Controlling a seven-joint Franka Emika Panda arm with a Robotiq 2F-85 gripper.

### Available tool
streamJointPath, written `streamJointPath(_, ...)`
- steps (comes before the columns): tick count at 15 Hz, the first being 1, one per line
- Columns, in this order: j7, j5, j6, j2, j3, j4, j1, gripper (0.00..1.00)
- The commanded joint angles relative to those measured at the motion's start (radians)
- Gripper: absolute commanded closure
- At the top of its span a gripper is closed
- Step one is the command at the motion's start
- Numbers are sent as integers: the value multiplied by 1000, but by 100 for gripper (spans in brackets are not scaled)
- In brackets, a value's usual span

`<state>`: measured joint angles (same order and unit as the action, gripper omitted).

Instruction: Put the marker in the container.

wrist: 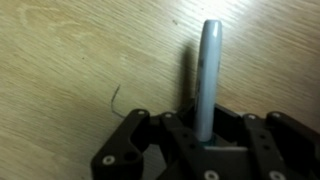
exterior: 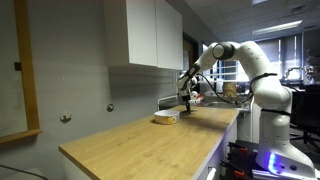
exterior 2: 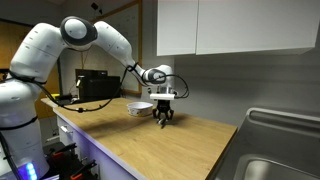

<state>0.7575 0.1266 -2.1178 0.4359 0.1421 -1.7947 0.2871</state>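
Next, my gripper releases the marker on the bottom of the cream-white container (exterior: 170, 115), with one end of the marker close to the container's rim.
In the wrist view the marker (wrist: 208, 70), a slender grey-blue stick, runs lengthwise between my gripper's (wrist: 205, 135) dark fingers, which press against it on both sides, close over the wooden counter. In both exterior views the gripper (exterior: 187, 103) (exterior 2: 165, 120) points down just above the countertop. The container (exterior: 165, 118) (exterior 2: 140, 107), a shallow cream-white dish, sits on the counter right beside the gripper, about a gripper's width away. The marker shows small in the exterior views, between the gripper's fingertips.
The wooden countertop (exterior 2: 190, 140) runs along a grey wall under white upper cabinets (exterior: 150, 35). A metal sink (exterior 2: 280, 150) lies at one end of the counter. Dark equipment (exterior 2: 100, 85) stands behind the dish.
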Motion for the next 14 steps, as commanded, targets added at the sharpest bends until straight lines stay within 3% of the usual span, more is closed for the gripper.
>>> streamJointPath(1, -52, 44, -37, -168, -17, -184, -52, 94)
streamJointPath(8, -177, 95, -13, -450, -72, -399, -188, 94)
streamJointPath(14, -315, 151, 40, -575, -148, -461, -291, 94)
